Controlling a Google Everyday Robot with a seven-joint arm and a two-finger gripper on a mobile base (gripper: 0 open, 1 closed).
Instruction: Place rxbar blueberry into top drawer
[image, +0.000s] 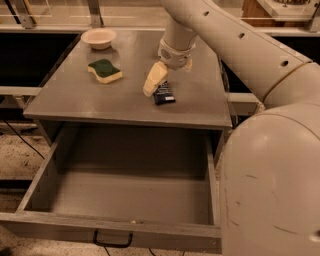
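My open fingers hang by the rxbar blueberry's far end; I will shift them nearer the drawer and close around the bar's middle (164, 94).
The rxbar blueberry (164, 93), a small dark navy bar, lies flat on the grey cabinet top (100, 102), right of centre. My gripper (168, 81) hangs just above the bar's far end and is open. One cream finger (154, 78) reaches down on the bar's left side, its tip close to the tabletop. The other finger is mostly hidden behind the wrist. The top drawer (125, 227) is pulled out wide below the cabinet top. Its inside is bare, and its black handle (112, 241) is on the front.
A green-and-yellow sponge (105, 70) lies on the left of the cabinet top. A small pale bowl (98, 38) stands at the back left. My arm's large cream body (270, 165) fills the right side, beside the drawer's right edge.
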